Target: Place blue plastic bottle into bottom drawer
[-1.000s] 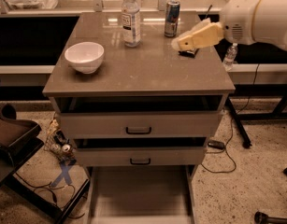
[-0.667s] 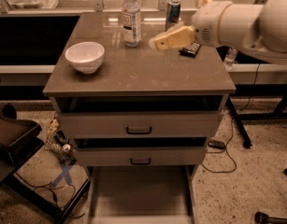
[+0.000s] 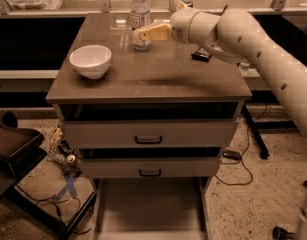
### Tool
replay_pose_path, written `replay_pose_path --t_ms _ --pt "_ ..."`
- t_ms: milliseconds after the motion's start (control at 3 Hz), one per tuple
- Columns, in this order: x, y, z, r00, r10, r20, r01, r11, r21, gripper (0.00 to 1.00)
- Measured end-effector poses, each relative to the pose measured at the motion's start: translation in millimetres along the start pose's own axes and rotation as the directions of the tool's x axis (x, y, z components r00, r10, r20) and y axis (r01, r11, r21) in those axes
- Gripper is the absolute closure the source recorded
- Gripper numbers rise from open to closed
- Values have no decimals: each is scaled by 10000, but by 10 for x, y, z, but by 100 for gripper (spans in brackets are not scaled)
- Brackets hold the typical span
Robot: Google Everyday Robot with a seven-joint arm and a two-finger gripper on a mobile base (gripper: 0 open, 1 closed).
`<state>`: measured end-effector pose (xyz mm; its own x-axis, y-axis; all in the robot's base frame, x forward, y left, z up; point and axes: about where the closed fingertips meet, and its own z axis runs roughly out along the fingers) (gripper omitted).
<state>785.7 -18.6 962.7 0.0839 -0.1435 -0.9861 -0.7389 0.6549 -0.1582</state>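
The next move for my gripper is to go to the middle of the clear plastic bottle (image 3: 140, 21), well below its white cap, and close there.
The plastic bottle (image 3: 139, 13), clear with a white cap and a white label, stands upright at the back of the cabinet top. My gripper (image 3: 144, 35) reaches in from the right and sits right at the bottle's lower part, on its right side. The white arm crosses the back right of the top. The bottom drawer (image 3: 150, 210) is pulled out at floor level, a wide shallow tray with a plain pale floor and nothing in it.
A white bowl (image 3: 90, 60) sits on the left of the cabinet top (image 3: 143, 81). A small black object (image 3: 200, 55) lies under the arm. The two upper drawers with black handles (image 3: 148, 139) are slightly ajar. Cables and clutter lie on the floor to the left (image 3: 63, 159).
My arm has swung left across the cabinet top, from near the can to the bottle's base. The can is now hidden behind the arm. The bottle, bowl and drawers have not moved.
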Motion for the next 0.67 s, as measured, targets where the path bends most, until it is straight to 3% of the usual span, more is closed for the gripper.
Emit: replay_pose_path --t_ms 667 --pt "272 -255 692 9985 537 -116 -542 9975 -463 0"
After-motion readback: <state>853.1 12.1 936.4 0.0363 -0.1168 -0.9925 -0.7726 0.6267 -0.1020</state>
